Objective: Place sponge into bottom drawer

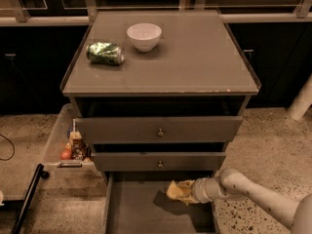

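Observation:
My gripper will let go of the sponge on the grey bottom of the bottom drawer, straight (163, 196) below the lower knob.
The bottom drawer (141, 213) is pulled out at the foot of the grey cabinet, and its flat grey floor shows. My gripper (181, 191) reaches in from the right on a white arm and hangs just above the right part of the drawer floor, casting a shadow on it. The gripper's tip is a yellowish mass. I cannot tell the sponge apart from it. No sponge shows on the cabinet top or on the drawer floor.
A white bowl (144, 35) and a crushed green can (105, 53) sit on the cabinet top (195, 57). The two upper drawers (158, 129) are shut. A clear bin (61, 140) with snacks stands left of the cabinet. A white post (302, 101) is at the right.

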Controlling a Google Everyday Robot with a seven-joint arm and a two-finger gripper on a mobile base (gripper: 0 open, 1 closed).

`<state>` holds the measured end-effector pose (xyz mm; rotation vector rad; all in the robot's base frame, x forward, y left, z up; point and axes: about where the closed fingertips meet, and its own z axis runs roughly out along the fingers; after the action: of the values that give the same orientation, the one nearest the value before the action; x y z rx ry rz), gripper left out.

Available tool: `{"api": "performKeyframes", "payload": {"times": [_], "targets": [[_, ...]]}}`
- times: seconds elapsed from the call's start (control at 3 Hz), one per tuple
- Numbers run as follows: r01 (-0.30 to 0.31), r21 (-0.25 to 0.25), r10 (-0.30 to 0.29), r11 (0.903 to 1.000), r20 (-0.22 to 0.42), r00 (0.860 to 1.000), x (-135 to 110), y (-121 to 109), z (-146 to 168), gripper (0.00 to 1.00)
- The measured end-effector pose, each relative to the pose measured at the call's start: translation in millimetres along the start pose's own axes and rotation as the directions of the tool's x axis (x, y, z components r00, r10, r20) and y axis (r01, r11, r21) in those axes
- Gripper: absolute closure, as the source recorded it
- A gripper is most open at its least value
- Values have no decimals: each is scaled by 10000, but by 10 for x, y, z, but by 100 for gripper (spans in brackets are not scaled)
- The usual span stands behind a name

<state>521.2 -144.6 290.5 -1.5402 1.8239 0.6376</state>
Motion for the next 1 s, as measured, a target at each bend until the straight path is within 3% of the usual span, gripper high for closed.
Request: {"api": "performKeyframes", "payload": {"times": [0.67,1.0], "targets": [[889,449,-913,9950,529,9944,218,-71,444,100],[1428,386,-1446,9890,488,9883,349,-137,693,100]]}}
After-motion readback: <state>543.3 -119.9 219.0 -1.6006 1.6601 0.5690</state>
